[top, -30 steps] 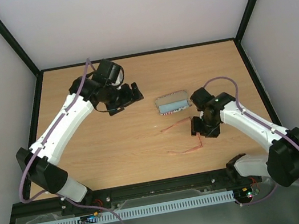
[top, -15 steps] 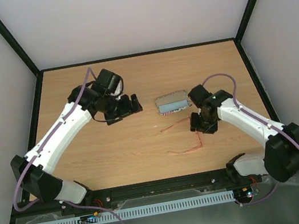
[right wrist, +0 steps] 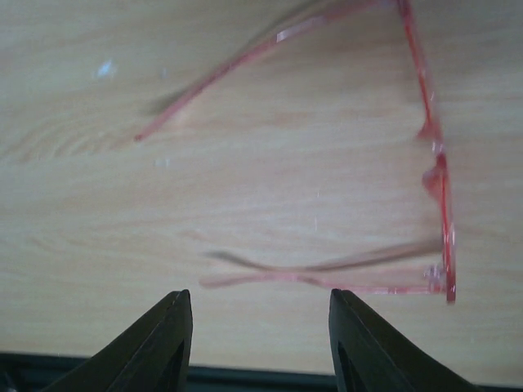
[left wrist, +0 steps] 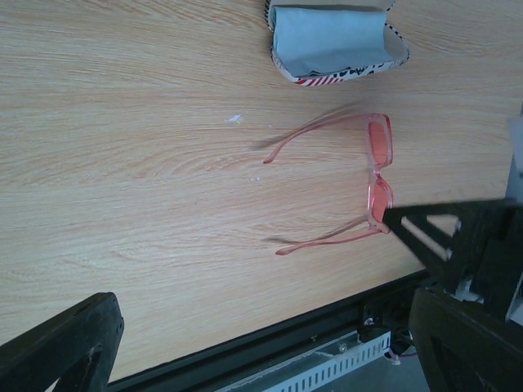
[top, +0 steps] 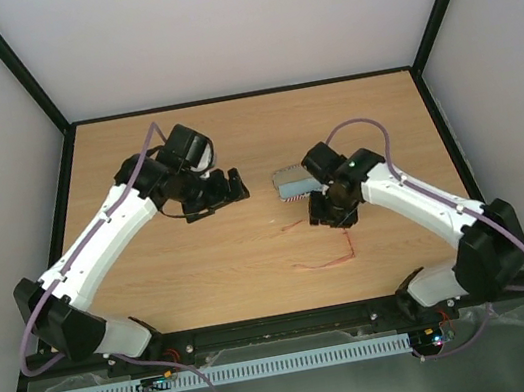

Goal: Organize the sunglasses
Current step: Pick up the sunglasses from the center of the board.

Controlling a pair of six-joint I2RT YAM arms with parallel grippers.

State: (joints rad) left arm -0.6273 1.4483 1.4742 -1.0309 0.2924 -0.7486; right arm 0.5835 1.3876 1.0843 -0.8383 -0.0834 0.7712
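Observation:
The near end of the sunglasses' front (top: 354, 255) (right wrist: 447, 269), where the near arm joins, is the next place for my right gripper to go and close.
The sunglasses (top: 327, 263) are a thin reddish-orange frame lying unfolded on the wooden table, just below the right gripper. In the left wrist view (left wrist: 377, 167) both lenses and both arms show. In the right wrist view (right wrist: 437, 175) the front runs down the right side and the near arm lies just ahead of the fingertips. My right gripper (top: 330, 212) (right wrist: 257, 314) is open and empty above them, not touching. My left gripper (top: 228, 190) (left wrist: 261, 335) is wide open and empty, left of the case.
An oval flag-patterned case (top: 300, 181) (left wrist: 339, 49) lies open behind the sunglasses, with a light blue cloth (left wrist: 327, 37) inside. The table's black front rail (left wrist: 327, 327) runs close below the sunglasses. Bare wood (top: 174, 272) lies left of them.
My right arm has swung left and away from me, so its gripper now sits over the sunglasses' far arm beside the case. My left gripper has shifted slightly. The sunglasses have not moved.

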